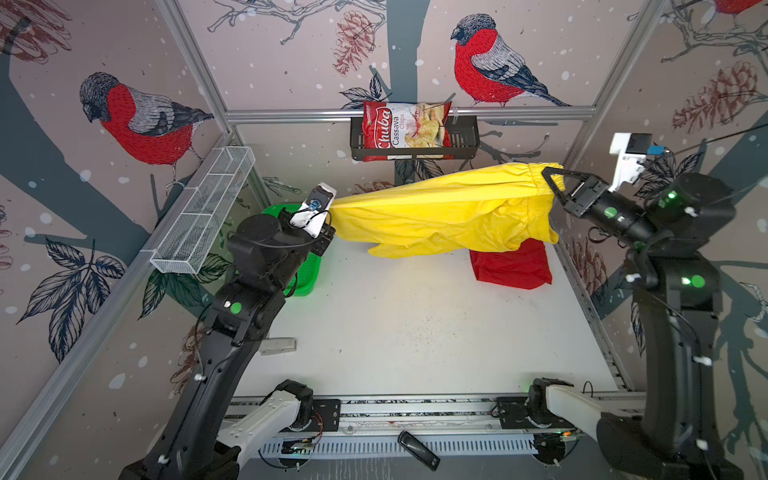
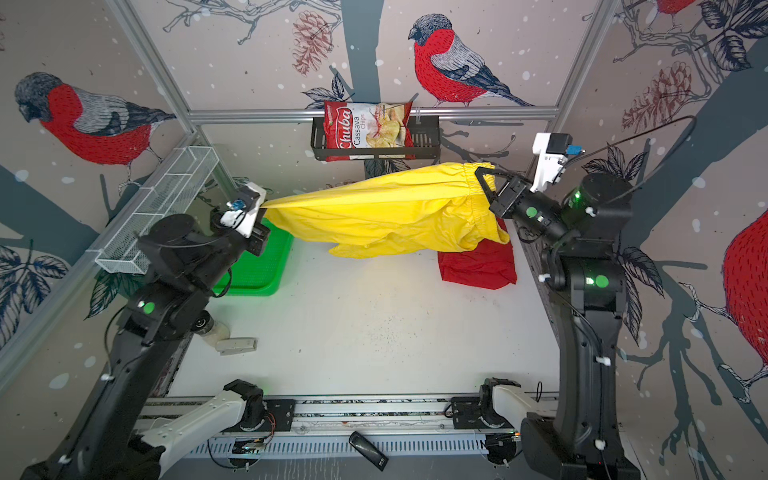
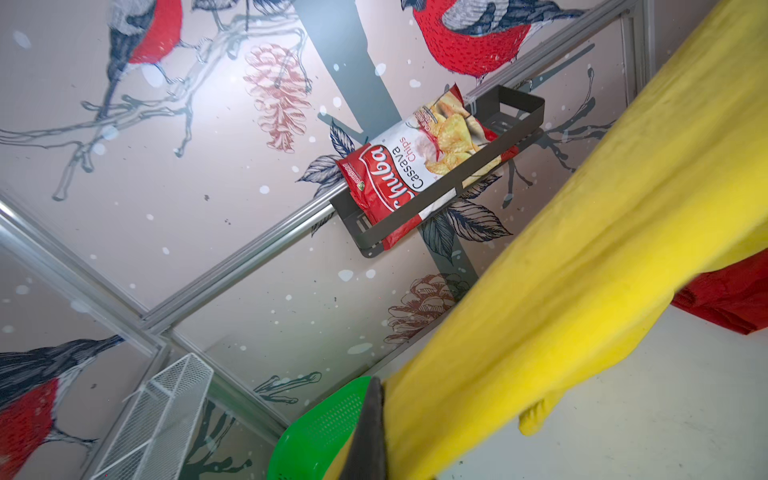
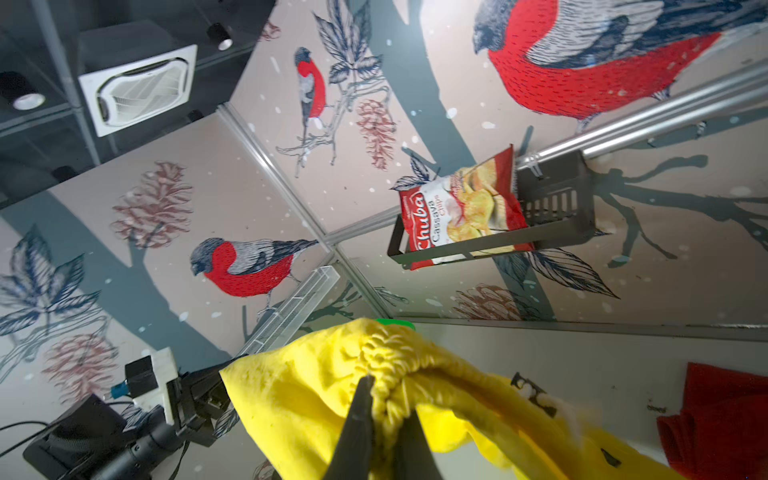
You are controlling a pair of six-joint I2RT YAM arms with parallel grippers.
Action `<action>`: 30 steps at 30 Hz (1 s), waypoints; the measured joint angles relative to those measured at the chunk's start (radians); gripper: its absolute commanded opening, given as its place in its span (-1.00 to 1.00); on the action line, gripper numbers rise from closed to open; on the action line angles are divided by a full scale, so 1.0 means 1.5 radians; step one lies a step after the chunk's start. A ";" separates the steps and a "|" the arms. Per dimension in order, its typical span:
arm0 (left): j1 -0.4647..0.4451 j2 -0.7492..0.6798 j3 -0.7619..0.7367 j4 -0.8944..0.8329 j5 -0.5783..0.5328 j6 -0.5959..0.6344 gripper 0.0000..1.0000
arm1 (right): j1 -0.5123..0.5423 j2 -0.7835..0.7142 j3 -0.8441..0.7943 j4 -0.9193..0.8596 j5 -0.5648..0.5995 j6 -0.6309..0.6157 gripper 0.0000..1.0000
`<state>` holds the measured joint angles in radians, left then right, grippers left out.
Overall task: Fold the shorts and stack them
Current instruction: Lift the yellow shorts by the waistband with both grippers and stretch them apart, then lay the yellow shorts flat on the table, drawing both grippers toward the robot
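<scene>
The yellow shorts, now stretched in the air between both grippers, will be let go by my left gripper on the white table [image 1: 410, 294] between the green basket and the red shorts.
The yellow shorts [image 1: 436, 216] hang stretched in the air between my two grippers, above the back of the white table in both top views. My left gripper [image 1: 330, 218] is shut on the cloth's left end; in the left wrist view one dark finger [image 3: 368, 432] presses against the yellow cloth [image 3: 582, 270]. My right gripper [image 1: 549, 183] is shut on the gathered elastic waistband, seen bunched between its jaws in the right wrist view [image 4: 386, 399]. The red shorts [image 1: 513, 266] lie folded on the table at the back right, partly hidden under the hanging yellow shorts [image 2: 386, 216].
A green plastic basket [image 1: 305, 276] sits at the back left under my left arm. A white wire shelf [image 1: 203, 212] runs along the left wall. A black rack with a chips bag [image 1: 405, 129] hangs on the back wall. A small grey block [image 1: 278, 345] lies front left.
</scene>
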<state>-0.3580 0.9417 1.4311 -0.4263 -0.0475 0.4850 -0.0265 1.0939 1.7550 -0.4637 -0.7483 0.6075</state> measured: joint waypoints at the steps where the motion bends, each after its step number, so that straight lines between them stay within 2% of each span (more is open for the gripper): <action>1: 0.000 -0.006 0.008 -0.012 -0.001 0.000 -1.00 | 0.000 -0.006 0.004 -0.004 -0.009 0.000 -0.87; 4: 0.002 -0.006 0.020 -0.045 -0.004 0.000 -1.00 | 0.000 -0.027 -0.001 -0.017 -0.027 0.001 -0.88; 8: 0.032 0.046 0.023 -0.065 0.014 0.006 -1.00 | 0.002 -0.012 -0.050 -0.004 -0.030 0.016 -0.91; 11: 0.062 0.111 0.038 -0.073 0.016 0.009 -1.00 | 0.040 0.057 -0.076 0.017 -0.011 0.029 -0.91; 13: 0.083 0.163 0.075 -0.075 0.007 0.012 -1.00 | 0.078 0.134 -0.049 0.026 0.018 0.029 -0.91; 16: 0.101 0.254 0.175 -0.077 -0.021 0.029 -1.00 | 0.115 0.267 0.065 0.034 0.038 0.025 -0.91; 19: 0.106 0.325 0.293 -0.073 -0.029 0.045 -1.00 | 0.121 0.403 0.244 0.024 0.046 0.018 -0.91; 21: 0.106 0.345 0.348 -0.063 -0.032 0.057 -1.00 | 0.120 0.477 0.370 0.019 0.051 0.016 -0.91; 23: 0.106 0.331 0.356 -0.042 -0.023 0.078 -1.00 | 0.117 0.505 0.441 0.018 0.052 0.014 -0.91; 25: 0.106 0.287 0.314 -0.014 -0.012 0.098 -1.00 | 0.111 0.477 0.413 0.037 0.040 0.010 -0.90; 27: 0.105 0.226 0.238 0.014 0.007 0.122 -1.00 | 0.101 0.407 0.294 0.077 0.029 0.008 -0.89; 30: 0.104 0.130 0.096 0.041 0.055 0.168 -1.00 | 0.076 0.285 0.049 0.151 -0.001 0.018 -0.88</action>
<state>-0.2016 1.1362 1.5749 -0.3641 0.0349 0.7376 0.0875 1.5219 1.8290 -0.2371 -0.7498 0.6342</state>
